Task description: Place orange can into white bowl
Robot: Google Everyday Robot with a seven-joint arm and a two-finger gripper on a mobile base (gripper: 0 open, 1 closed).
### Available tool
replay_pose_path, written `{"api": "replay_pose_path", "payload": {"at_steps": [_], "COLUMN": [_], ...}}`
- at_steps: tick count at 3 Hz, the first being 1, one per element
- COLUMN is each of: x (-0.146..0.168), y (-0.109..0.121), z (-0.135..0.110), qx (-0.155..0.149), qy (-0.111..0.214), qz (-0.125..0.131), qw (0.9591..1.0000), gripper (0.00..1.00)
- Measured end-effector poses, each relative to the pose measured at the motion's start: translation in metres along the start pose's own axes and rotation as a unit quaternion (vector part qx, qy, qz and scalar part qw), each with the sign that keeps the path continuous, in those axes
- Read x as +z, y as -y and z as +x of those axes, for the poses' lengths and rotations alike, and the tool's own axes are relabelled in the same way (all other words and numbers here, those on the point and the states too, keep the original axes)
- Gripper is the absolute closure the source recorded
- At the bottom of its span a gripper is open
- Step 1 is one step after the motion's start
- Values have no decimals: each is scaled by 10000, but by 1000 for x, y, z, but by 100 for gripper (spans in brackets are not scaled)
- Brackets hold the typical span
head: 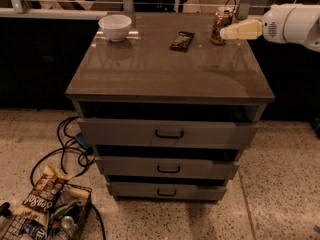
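Observation:
My gripper is to close next around the middle of the orange can [220, 27], about halfway between the can's top and its bottom.
The orange can [221, 23] stands upright at the back right of the brown cabinet top [165, 64]. The white bowl [115, 27] stands at the back left of the same top, empty as far as I can see. My gripper [226, 32] reaches in from the right on a white arm [292, 24]. Its cream tip is level with the lower half of the can, right at the can's right side. I cannot tell whether it touches the can.
A flat dark snack-bar wrapper [182, 40] lies between bowl and can. The cabinet has three drawers [169, 133] below. On the floor at left are cables [70, 149] and a wire basket of snack bags [42, 209]. A railing runs behind the cabinet.

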State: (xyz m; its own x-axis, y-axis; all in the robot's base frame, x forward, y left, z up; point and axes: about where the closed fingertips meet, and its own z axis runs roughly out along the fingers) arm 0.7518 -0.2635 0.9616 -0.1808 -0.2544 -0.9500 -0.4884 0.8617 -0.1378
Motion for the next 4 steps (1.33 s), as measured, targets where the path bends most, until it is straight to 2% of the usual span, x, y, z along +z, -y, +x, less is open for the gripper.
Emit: {"api": "replay_pose_path", "payload": {"at_steps": [2, 3, 4], "x": [67, 90, 113], "y": [32, 45, 53], "z": [9, 11, 16], "qx": [309, 487, 600], "qy": [679, 903, 928], "qz": [-177, -253, -313], "qw": [9971, 9944, 9934], "gripper": [0, 0, 0]}}
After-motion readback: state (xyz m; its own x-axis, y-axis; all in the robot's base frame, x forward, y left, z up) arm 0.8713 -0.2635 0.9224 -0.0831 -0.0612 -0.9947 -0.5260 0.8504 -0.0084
